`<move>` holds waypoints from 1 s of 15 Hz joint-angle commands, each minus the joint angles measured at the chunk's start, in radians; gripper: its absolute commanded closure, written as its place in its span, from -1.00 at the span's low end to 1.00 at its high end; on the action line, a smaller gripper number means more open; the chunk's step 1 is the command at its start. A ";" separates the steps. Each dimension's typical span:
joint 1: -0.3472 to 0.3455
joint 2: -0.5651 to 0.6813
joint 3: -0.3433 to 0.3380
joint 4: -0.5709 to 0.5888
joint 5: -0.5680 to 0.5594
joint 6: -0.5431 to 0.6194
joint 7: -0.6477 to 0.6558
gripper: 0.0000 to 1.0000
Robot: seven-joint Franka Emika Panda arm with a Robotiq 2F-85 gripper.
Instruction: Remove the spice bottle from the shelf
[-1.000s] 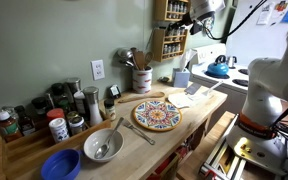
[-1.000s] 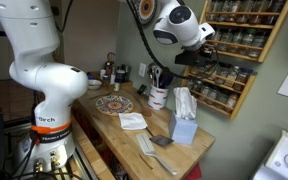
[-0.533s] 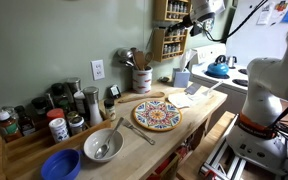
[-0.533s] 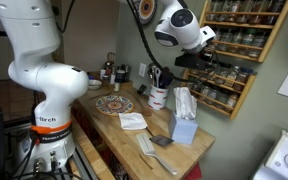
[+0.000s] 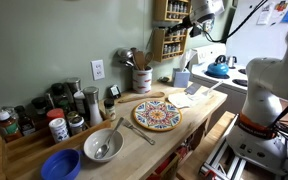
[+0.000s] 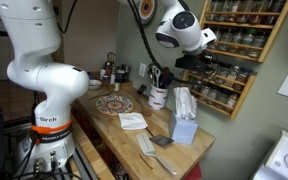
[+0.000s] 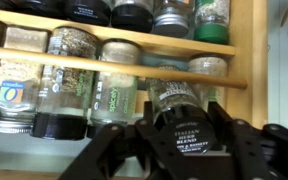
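Note:
My gripper pinches the black lid while the bottle's glass body still reaches under the wooden rail. So next I open, grip the lid (image 7: 191,135) deeper and pull it out.
The shelf (image 6: 246,45) is a light-brown wooden rack on the wall, lined with small dark spice jars; it also shows in an exterior view (image 5: 172,28) and fills the wrist view (image 7: 134,62). My gripper (image 7: 177,140) is shut on a spice bottle (image 7: 176,110) with a black lid labelled Italian herb; the bottle lies on its side between the black fingers, just in front of the rack's lower tier. In both exterior views the gripper (image 6: 206,60) sits against the rack front (image 5: 187,22).
A counter (image 5: 199,100) holds a patterned plate (image 5: 157,114), a white bowl (image 5: 103,145), a blue bowl (image 5: 60,165), a utensil crock (image 5: 141,78) and a tissue box (image 6: 183,125). A low stepped stand of larger jars (image 5: 34,115) sits by the wall.
The gripper has moved down slightly at the rack with the bottle in it; otherwise the scene is the same.

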 commanded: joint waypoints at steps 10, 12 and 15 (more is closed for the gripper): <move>0.033 0.068 -0.060 0.032 0.007 -0.068 0.037 -0.57; 0.028 0.063 -0.047 0.026 0.003 -0.049 0.041 -0.69; 0.021 0.060 -0.027 0.022 -0.005 -0.033 0.047 -0.95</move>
